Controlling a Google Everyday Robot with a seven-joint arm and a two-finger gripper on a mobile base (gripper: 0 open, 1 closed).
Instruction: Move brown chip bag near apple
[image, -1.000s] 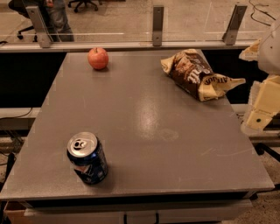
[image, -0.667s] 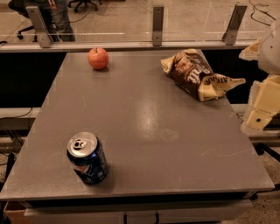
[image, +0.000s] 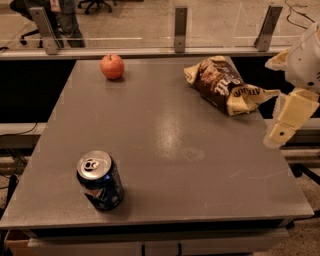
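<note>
The cream end (image: 254, 96) of the brown chip bag, the end farthest from the apple, will be gripped by my gripper.
The brown chip bag (image: 222, 83) lies crumpled at the table's far right, its cream end pointing right. The apple (image: 112, 66) sits at the far left of the table, well apart from the bag. My gripper (image: 276, 100) hangs at the right edge of the view, just off the table's right side and beside the bag's right end. It is open and empty: one cream finger (image: 288, 118) points down-left, and the other tip shows higher up.
A blue soda can (image: 100, 180) stands upright near the table's front left. A glass barrier with metal posts (image: 180, 29) runs along the far edge of the grey table (image: 180, 150). Office chairs stand beyond it.
</note>
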